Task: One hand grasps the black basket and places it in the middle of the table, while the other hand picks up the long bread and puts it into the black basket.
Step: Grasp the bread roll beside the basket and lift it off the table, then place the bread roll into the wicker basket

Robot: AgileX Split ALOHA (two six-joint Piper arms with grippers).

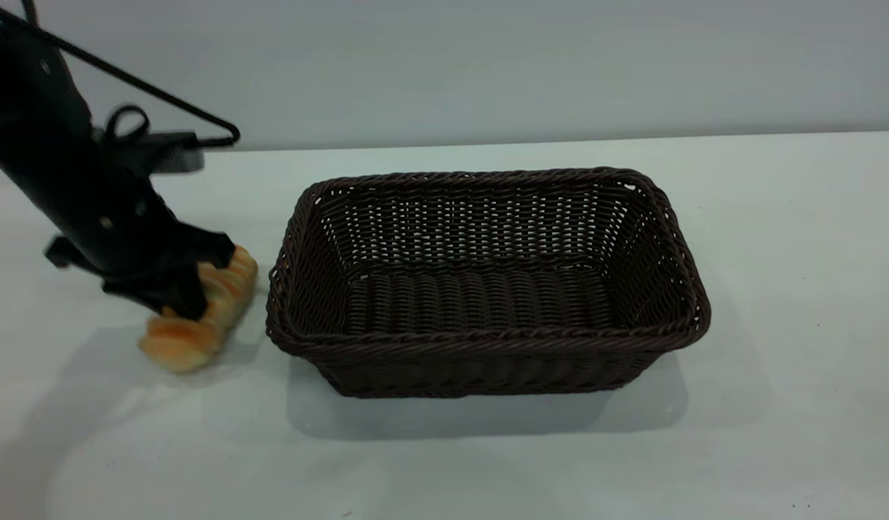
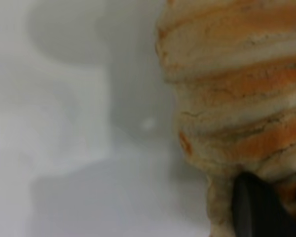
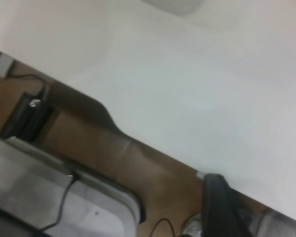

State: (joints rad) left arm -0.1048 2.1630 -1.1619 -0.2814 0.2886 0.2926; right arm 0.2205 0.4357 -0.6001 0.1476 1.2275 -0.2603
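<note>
My left gripper needs to set the long bread down on the bottom of the black basket, toward the basket's short side (image 1: 410,290) that is closest to this gripper.
The long bread (image 1: 198,318), golden-orange with pale stripes, lies at the table's left, just left of the black basket (image 1: 487,289). My left gripper (image 1: 188,289) comes down on the bread's middle, with its dark fingers on either side and closed on it. In the left wrist view the bread (image 2: 237,98) fills the right half of the picture and one finger (image 2: 256,207) presses against it. The bread's lower end is at or just above the tabletop. The basket stands empty in the middle of the table (image 1: 776,253). My right gripper (image 3: 259,197) is out of the exterior view, open and empty at the table's edge.
The right wrist view shows the pale table edge (image 3: 153,148), then brown floor with cables and grey equipment (image 3: 64,197) beyond it. The basket's near-left corner is a short way from the bread.
</note>
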